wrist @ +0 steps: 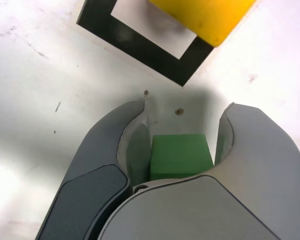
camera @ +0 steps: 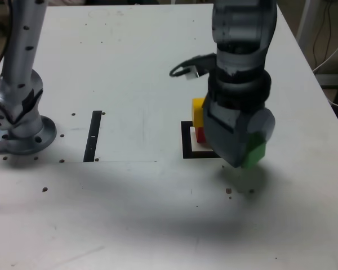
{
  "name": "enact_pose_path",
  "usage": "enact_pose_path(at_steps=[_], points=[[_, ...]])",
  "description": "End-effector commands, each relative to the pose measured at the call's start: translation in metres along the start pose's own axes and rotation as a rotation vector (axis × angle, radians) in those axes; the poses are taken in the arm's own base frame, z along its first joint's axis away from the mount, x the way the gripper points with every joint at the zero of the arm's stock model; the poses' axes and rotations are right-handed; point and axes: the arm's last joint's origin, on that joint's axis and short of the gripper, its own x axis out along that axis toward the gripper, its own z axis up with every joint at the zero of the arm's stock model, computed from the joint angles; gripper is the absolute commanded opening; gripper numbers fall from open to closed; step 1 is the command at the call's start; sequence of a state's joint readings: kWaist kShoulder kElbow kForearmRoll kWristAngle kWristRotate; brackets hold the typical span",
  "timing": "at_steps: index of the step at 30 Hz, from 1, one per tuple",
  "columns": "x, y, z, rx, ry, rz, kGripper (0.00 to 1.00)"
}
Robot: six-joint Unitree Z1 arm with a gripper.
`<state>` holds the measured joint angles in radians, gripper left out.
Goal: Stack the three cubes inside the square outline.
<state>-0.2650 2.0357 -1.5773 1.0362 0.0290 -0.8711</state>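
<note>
The green cube, still held just above the table, will be released by my gripper on top of the yellow cube (camera: 209, 96) (wrist: 210, 15), completing the stack above the red cube.
The green cube (camera: 254, 152) (wrist: 180, 155) sits between the jaws of my gripper (camera: 242, 160) (wrist: 185, 112), which is shut on it and holds it just above the table, with a shadow underneath. It hangs to the exterior view's right of the square outline (camera: 187, 142) (wrist: 140, 47). Inside that outline the yellow cube (camera: 198, 111) (wrist: 205, 15) rests on top of the red cube (camera: 200, 135). My wrist hides most of the stack and the outline's right side in the exterior view. The red cube does not show in the wrist view.
A thin black strip (camera: 93, 136) lies on the white table (camera: 129, 214) at the exterior view's left, near the arm's base (camera: 22, 132). A looped cable (camera: 183, 70) hangs off the wrist. The table's right edge (camera: 327, 101) runs close behind the arm.
</note>
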Motion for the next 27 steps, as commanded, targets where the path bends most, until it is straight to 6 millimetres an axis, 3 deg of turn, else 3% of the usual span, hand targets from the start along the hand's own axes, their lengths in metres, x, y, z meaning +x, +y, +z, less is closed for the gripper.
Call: enact_pose_path(at_steps=[1,13,20,27], points=[[-0.018,0.004,-0.006,0.044,-0.012,-0.014,0.25],[-0.070,0.035,-0.009,0.463,0.049,0.021,0.25],[-0.075,0.062,0.003,0.545,0.104,0.073,0.25],[-0.063,0.079,0.020,0.552,0.125,0.126,0.25]])
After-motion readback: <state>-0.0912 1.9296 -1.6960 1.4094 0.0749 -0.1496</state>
